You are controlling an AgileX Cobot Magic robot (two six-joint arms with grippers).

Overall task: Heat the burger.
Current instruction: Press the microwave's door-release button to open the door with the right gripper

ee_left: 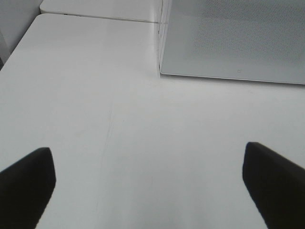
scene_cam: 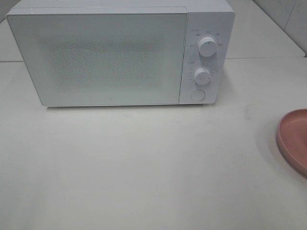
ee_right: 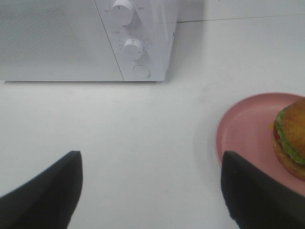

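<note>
The round button (scene_cam: 197, 95) (ee_right: 141, 71) below the two knobs on the white microwave is the next place for my right gripper to go to and press with its fingers shut.
The burger (ee_right: 290, 136), golden-brown bun with green lettuce, sits on a pink plate (ee_right: 243, 129) and shows only in the right wrist view; the plate's edge (scene_cam: 293, 139) peeks in at the right of the high view. My right gripper (ee_right: 151, 188) hovers open over bare table just beside the plate, nothing between its fingers. A white microwave (scene_cam: 120, 50) stands at the back with its door shut, also seen in the wrist views (ee_right: 86, 38) (ee_left: 233, 38). My left gripper (ee_left: 150, 186) is wide open over the table in front of the microwave's left corner.
Two white knobs (scene_cam: 207, 46) (scene_cam: 202, 75) and a round button (scene_cam: 197, 95) sit on the microwave's right panel. The white table (scene_cam: 144, 163) stretches in front of it. A tiled wall (scene_cam: 288, 19) rises at the back right.
</note>
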